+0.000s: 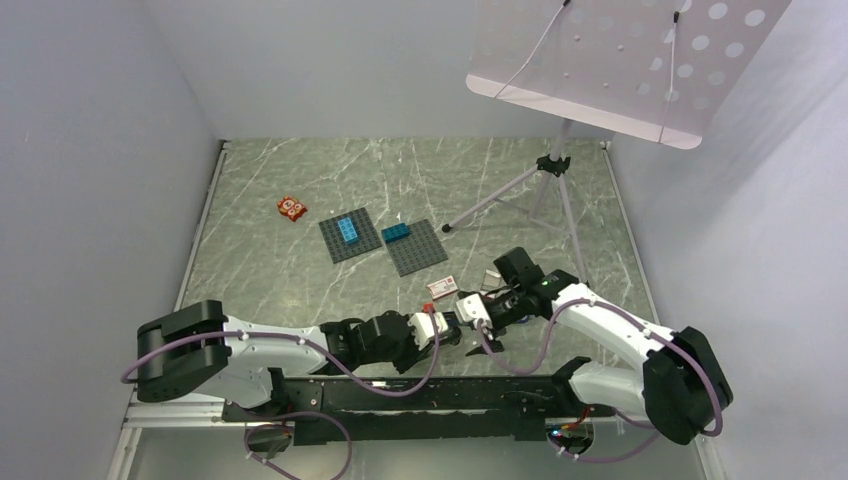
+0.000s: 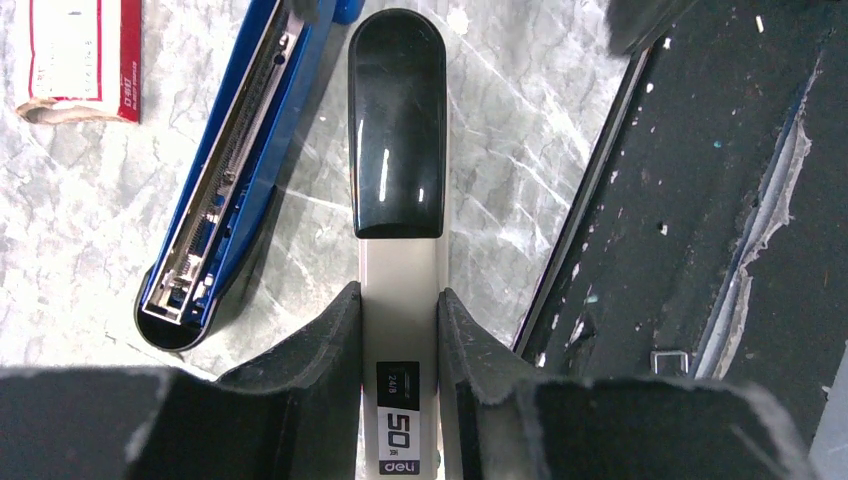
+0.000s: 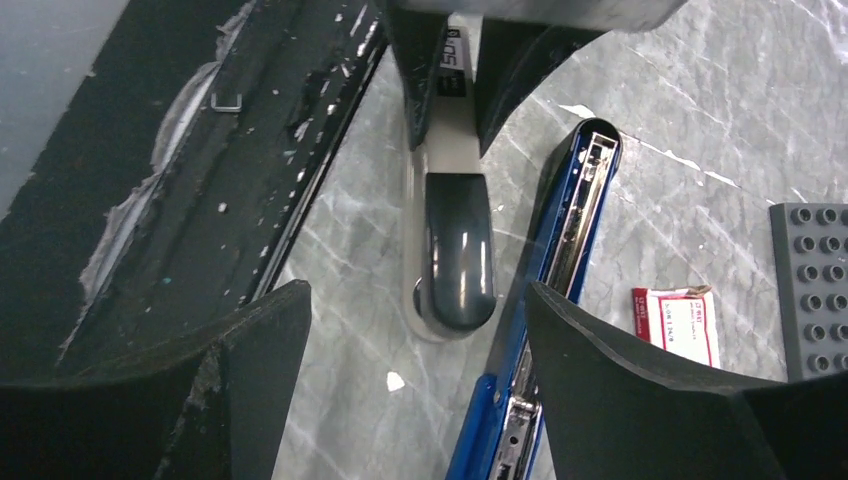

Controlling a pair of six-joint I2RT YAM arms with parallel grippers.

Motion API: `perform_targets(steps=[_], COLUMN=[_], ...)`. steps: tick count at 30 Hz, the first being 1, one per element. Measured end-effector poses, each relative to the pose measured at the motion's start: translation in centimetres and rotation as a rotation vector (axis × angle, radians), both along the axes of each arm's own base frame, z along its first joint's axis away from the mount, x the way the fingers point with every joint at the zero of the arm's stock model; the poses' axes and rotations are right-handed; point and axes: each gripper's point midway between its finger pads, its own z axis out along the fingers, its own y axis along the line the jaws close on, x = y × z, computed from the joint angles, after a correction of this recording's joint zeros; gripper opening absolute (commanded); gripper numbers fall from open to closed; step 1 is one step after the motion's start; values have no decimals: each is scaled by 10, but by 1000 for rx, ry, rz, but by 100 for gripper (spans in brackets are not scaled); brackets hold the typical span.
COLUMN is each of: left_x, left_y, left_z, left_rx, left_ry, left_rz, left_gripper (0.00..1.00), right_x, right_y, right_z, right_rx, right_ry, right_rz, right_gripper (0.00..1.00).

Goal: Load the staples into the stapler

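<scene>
I should set the closed white stapler on bare marble just before the two grey baseplates [image 1: 364, 293], using my left gripper.
A blue stapler lies swung open on the marble table near the front edge. A closed white stapler with a black cap [image 2: 397, 130] sits between the fingers of my left gripper [image 2: 398, 300], which is shut on it. The blue stapler with the bare metal staple channel [image 2: 225, 180] lies beside it, channel facing up. The staples, a small white box with red print [image 2: 75, 55], rest just beyond the blue stapler [image 3: 678, 325]. My right gripper [image 3: 415, 310] hovers open over the black cap and the blue stapler [image 3: 560, 260], holding nothing.
A black mat [image 2: 700, 200] runs along the near table edge, with a loose staple [image 2: 668, 360] on it. Two grey baseplates with blue bricks [image 1: 350, 238] [image 1: 415, 245], an orange-red tile [image 1: 292, 208] and a tripod stand [image 1: 553, 165] sit farther back.
</scene>
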Motion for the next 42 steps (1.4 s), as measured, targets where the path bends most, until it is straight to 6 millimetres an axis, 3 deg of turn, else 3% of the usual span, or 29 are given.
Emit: perform_targets(steps=[9, 17, 20, 35, 37, 42], left_x=[2, 2, 2, 2, 2, 2], left_y=[-9, -9, -10, -11, -11, -13], left_z=[1, 0, -1, -8, -9, -9], left_rx=[-39, -46, -43, -17, -14, -17], left_ry=[-37, -47, -52, -70, -70, -55], left_rz=[-2, -5, -11, -34, -34, -26], left_gripper=[0, 0, 0, 0, 0, 0], right_x=[12, 17, 17, 14, 13, 15], right_y=[16, 14, 14, 12, 12, 11], right_z=[-15, -22, -23, -30, -32, -27], right_rx=[-85, -127, -136, -160, -162, -161], right_ry=[-57, -81, -88, -106, -101, -78], right_rz=[-30, -50, -46, -18, -12, -19], right_gripper=[49, 18, 13, 12, 15, 39])
